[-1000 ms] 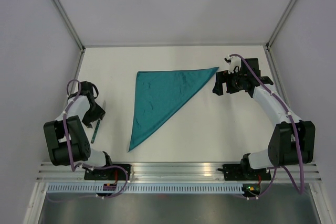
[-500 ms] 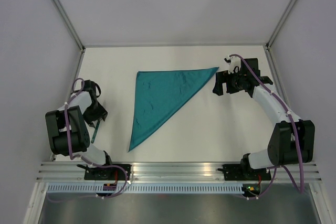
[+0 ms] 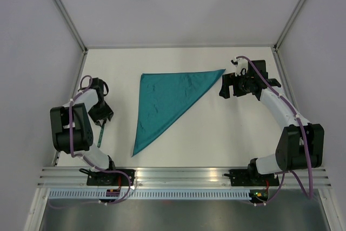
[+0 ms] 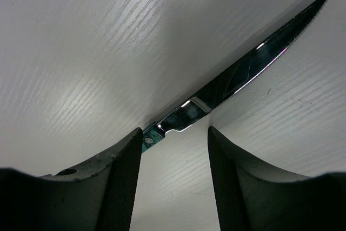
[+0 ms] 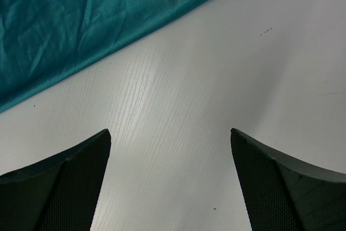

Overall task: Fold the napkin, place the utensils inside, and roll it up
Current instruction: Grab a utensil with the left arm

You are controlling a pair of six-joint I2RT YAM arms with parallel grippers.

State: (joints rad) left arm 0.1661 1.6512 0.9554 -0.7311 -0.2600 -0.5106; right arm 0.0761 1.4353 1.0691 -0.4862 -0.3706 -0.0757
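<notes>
The knife is lying at a slant with the base of its blade in the left gripper's gap, so next the left gripper moves back and closes on the green handle [image 3: 101, 137].
The teal napkin [image 3: 165, 101] lies folded into a triangle in the middle of the table; its edge also shows in the right wrist view [image 5: 81, 20]. A knife with a green handle [image 3: 99, 133] lies at the left. In the left wrist view its shiny blade [image 4: 243, 71] runs up to the right, and its handle end passes behind the left finger. My left gripper [image 3: 102, 113] is closing, low over the knife's upper end. My right gripper [image 3: 226, 86] is open and empty, just right of the napkin's far right corner. No other utensil shows.
Grey walls close in the table on the left, right and back. A metal rail [image 3: 184, 176] runs along the near edge, by the arm bases.
My left gripper has moved a little to the right and away from me, along the knife. The right arm and the napkin have not moved.
</notes>
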